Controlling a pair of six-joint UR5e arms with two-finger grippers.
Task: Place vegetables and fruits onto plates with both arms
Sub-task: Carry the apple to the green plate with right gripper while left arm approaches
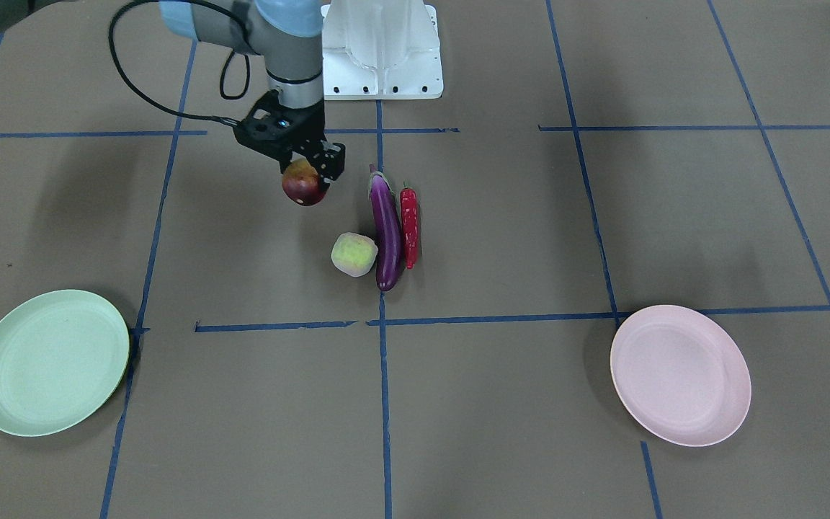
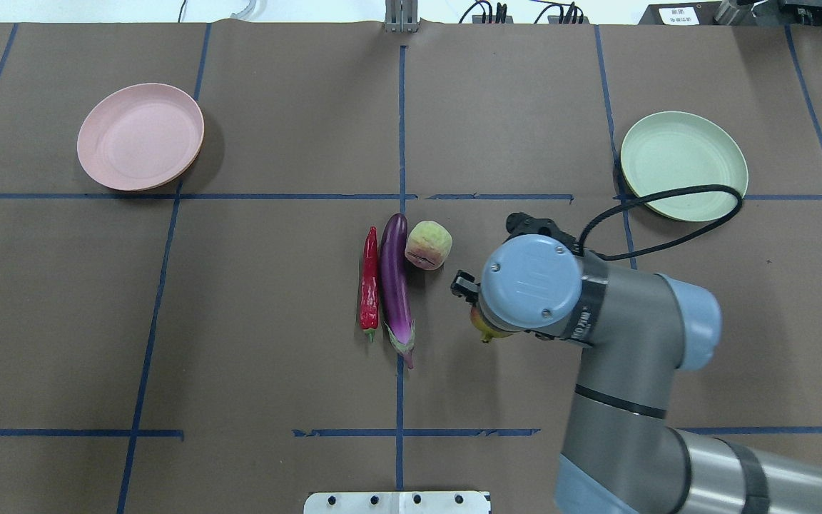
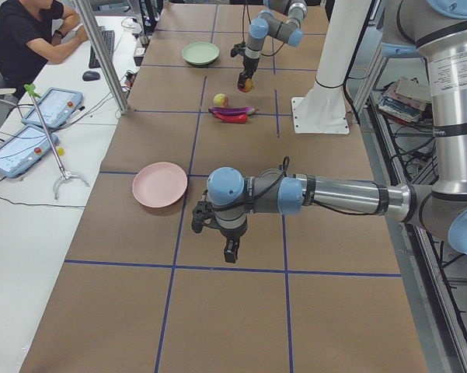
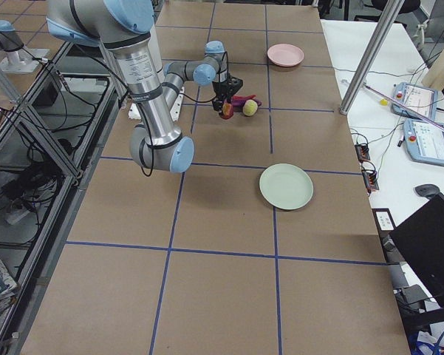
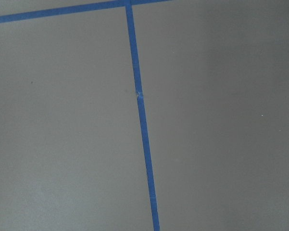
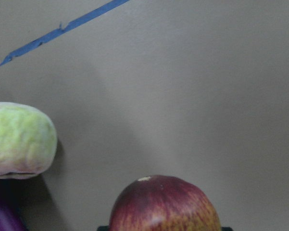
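My right gripper is going to let go of the apple on the mint plate (image 1: 3,378), near the rim farthest from the pale peach. The apple is held just above the table now.
My right gripper (image 1: 305,173) is shut on the red-and-yellowish apple (image 1: 304,187) and holds it just above the table, near the robot's base. The apple fills the bottom of the right wrist view (image 6: 166,204). The pale peach (image 1: 354,254) lies beside the purple eggplant (image 1: 386,231), with the red chili (image 1: 409,227) on the eggplant's other side. The mint plate (image 1: 51,360) and the pink plate (image 1: 680,375) hold nothing. My left gripper (image 3: 229,252) hangs over bare paper near the pink plate (image 3: 160,184). I cannot tell if it is open.
The white robot base (image 1: 382,50) stands at the table's edge behind the produce. Blue tape lines cross the brown paper. The right arm's black cable (image 2: 668,221) loops over the brown paper in the overhead view. An operator (image 3: 31,39) sits at a side desk.
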